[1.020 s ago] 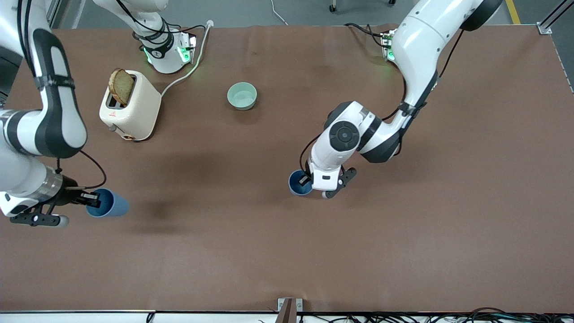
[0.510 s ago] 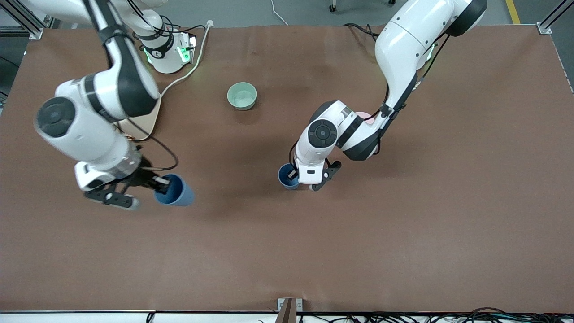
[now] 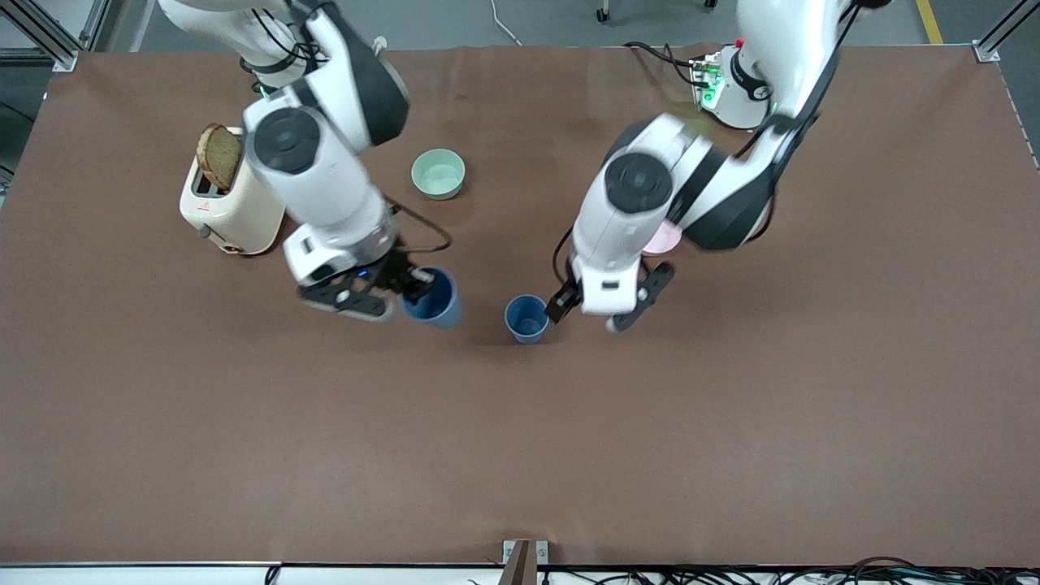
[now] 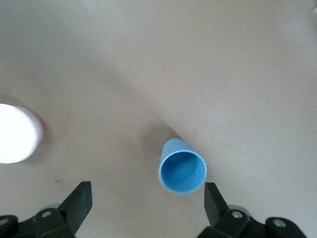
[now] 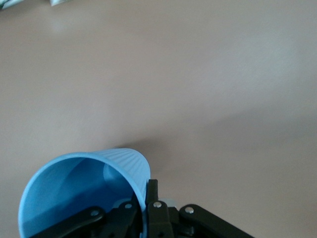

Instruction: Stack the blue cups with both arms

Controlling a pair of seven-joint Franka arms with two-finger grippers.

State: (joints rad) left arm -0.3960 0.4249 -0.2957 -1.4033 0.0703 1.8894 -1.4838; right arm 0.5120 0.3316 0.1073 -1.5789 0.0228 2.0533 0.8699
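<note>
My right gripper is going to release its blue cup, now held tilted above the table, inside the other blue cup (image 3: 527, 320) that stands near the middle of the table.
One blue cup (image 3: 526, 318) stands upright on the table near the middle. It also shows in the left wrist view (image 4: 182, 172), mouth up. My left gripper (image 3: 601, 309) is open and empty, raised just beside this cup toward the left arm's end; in its wrist view (image 4: 147, 204) the cup lies below, close to one finger (image 4: 214, 201). My right gripper (image 3: 409, 287) is shut on the rim of the second blue cup (image 3: 432, 299) and holds it tilted above the table, close to the standing cup. The held cup fills the right wrist view (image 5: 84, 191) at the gripper (image 5: 147, 198).
A mint-green bowl (image 3: 439, 173) stands farther from the front camera. A pink bowl (image 3: 665, 237) is partly hidden under the left arm and shows pale in the left wrist view (image 4: 15, 133). A cream toaster (image 3: 240, 207) with bread (image 3: 219, 154) stands toward the right arm's end.
My right gripper has carried its blue cup from the right arm's end toward the table's middle. My left gripper has opened, let go of its cup and risen away from it.
</note>
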